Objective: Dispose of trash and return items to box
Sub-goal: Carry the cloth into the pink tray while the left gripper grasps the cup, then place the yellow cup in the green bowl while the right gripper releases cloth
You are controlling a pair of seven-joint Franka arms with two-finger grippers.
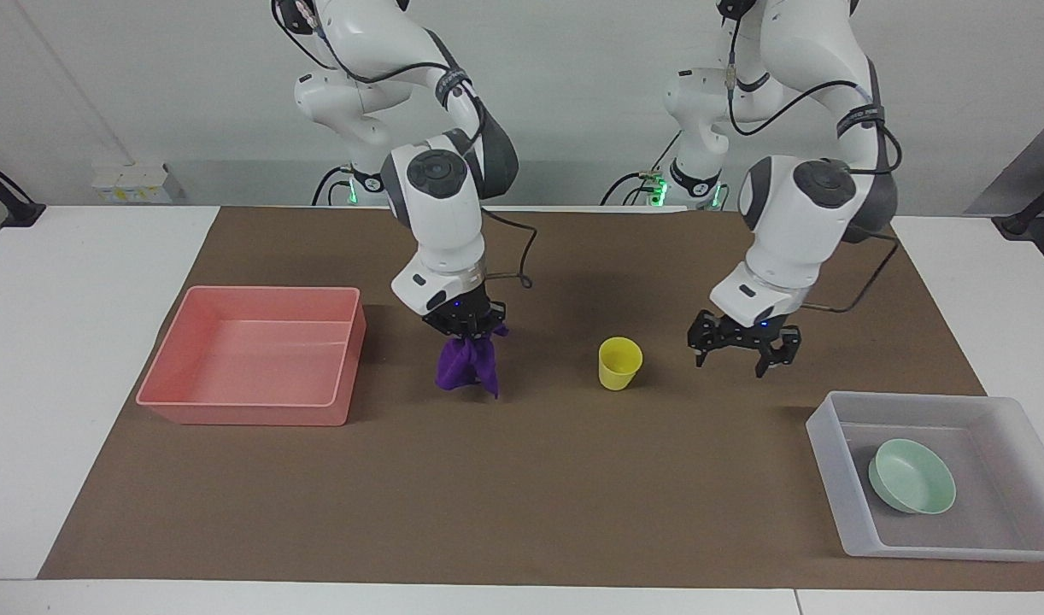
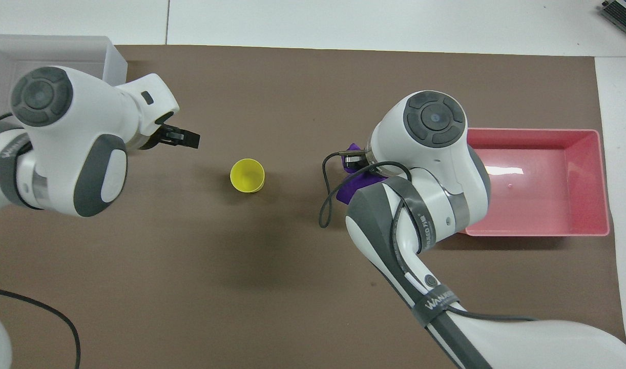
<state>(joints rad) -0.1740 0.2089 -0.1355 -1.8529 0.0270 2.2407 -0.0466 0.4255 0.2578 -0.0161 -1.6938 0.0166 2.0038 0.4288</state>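
Note:
Next, my left gripper will go to the yellow cup's rim [image 2: 235,176] and close there, because the cup belongs in the translucent box.
My right gripper [image 1: 469,335] is shut on the deep-purple rag [image 1: 466,366], which hangs from it over the mat between the pink tray and the yellow cup [image 1: 618,363]. In the overhead view only a bit of the rag [image 2: 351,190] shows under the right arm. My left gripper [image 1: 741,354] is open and empty, up over the mat between the cup and the translucent box [image 1: 829,465]. It also shows in the overhead view [image 2: 187,137], beside the cup [image 2: 247,175]. The mint-green bowl [image 1: 912,476] lies in the box; in the overhead view my left arm hides it.
The pink tray [image 1: 240,412] stands empty at the right arm's end of the brown mat, close to the hanging rag; it also shows in the overhead view [image 2: 538,205]. A corner of the box [image 2: 108,51] shows above my left arm.

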